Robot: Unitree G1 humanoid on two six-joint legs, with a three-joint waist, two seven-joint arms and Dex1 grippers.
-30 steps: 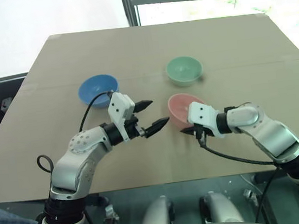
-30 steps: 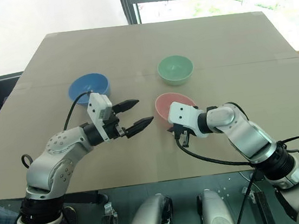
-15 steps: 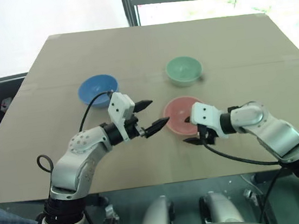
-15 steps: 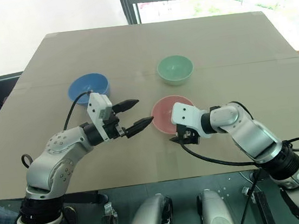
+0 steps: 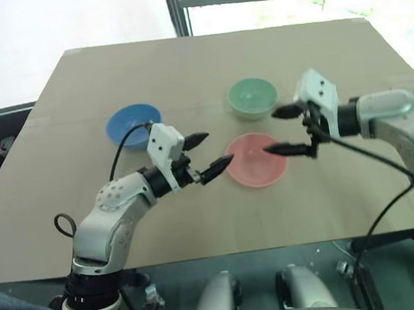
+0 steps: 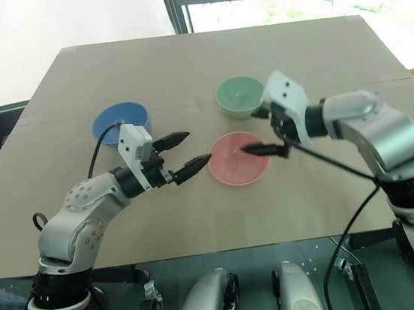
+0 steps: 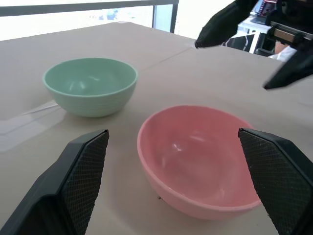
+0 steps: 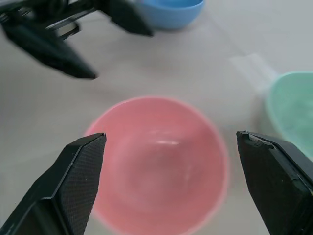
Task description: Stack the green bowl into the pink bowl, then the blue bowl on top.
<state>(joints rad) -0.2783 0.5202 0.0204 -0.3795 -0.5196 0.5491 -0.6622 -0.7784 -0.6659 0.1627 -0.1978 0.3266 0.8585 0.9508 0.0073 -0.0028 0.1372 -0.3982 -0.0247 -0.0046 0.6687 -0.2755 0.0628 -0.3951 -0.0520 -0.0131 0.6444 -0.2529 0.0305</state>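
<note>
The blue bowl has a side toward the pink bowl. My left gripper needs to close there next, on the near rim (image 5: 146, 136).
The pink bowl (image 5: 255, 159) sits upright and empty on the brown table (image 5: 181, 67), near its middle. Just beyond it stands the green bowl (image 5: 253, 96), and the blue bowl (image 5: 134, 125) is at the left. My right gripper (image 5: 271, 131) hovers open above the pink bowl's right side, between it and the green bowl, holding nothing. My left gripper (image 5: 216, 149) is open just left of the pink bowl, pointing at it. In the left wrist view the pink bowl (image 7: 195, 156) lies ahead of the open fingers, with the green bowl (image 7: 90, 85) behind.
The table's front edge (image 5: 204, 255) runs close below both arms. A black cable (image 5: 358, 153) hangs from the right wrist over the table's right part. A window (image 5: 302, 7) lies beyond the far edge.
My right gripper opened, let go of the pink bowl's near rim, and rose up and back toward the green bowl. The pink bowl now rests flat. The left arm stayed put.
</note>
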